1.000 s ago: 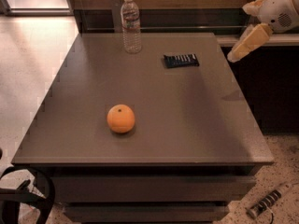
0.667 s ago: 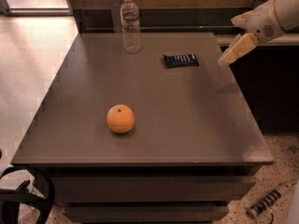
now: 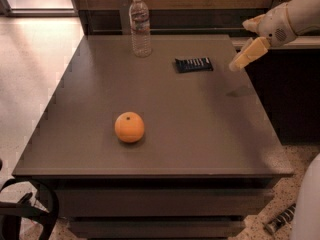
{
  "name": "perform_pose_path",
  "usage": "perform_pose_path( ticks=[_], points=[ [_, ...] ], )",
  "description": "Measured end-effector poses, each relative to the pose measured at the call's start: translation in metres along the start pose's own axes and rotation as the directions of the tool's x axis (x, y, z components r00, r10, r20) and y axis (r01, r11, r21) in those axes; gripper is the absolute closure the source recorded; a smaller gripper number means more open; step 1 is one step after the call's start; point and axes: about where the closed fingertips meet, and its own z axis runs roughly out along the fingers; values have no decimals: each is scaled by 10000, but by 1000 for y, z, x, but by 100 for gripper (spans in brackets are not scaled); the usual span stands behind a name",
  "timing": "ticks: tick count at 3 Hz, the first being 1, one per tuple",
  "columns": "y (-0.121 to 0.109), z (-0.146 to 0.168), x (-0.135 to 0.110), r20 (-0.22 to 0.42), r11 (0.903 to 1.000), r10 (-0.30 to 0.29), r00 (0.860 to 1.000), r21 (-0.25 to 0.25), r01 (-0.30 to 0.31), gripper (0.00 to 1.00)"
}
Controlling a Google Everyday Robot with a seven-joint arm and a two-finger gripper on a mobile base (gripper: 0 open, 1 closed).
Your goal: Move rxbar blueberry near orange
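The robot's gripper should next move to the middle of the rxbar blueberry (image 3: 196, 64) and close there, leaving the bar free at both ends.
The rxbar blueberry (image 3: 193, 64), a flat dark navy bar with white lettering, lies at the back right of the grey table (image 3: 200, 134). The orange (image 3: 129, 127) sits toward the table's front left, far from the bar. My gripper (image 3: 239, 46) hovers above the table's right edge, just right of the bar and apart from it. Its two pale fingers (image 3: 248, 54) are spread open and hold nothing.
A clear water bottle (image 3: 140, 26) stands upright at the table's back, left of the bar. A dark counter runs behind and to the right of the table. Black cables lie on the floor at the front left.
My gripper has moved left and slightly down, from beyond the table's right edge toward the bar. The bar, the orange and the bottle have not moved.
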Motion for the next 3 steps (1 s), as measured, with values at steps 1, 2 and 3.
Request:
perform_pose_path(
  ticks=[1, 2, 3],
  points=[
    [-18, 44, 5, 653, 9987, 296, 9974, -437, -268, 0],
    [-31, 78, 13, 1138, 9961, 679, 9912, -642, -609, 0],
    [-32, 87, 16, 935, 9951, 829, 9922, -612, -774, 0]
  ],
)
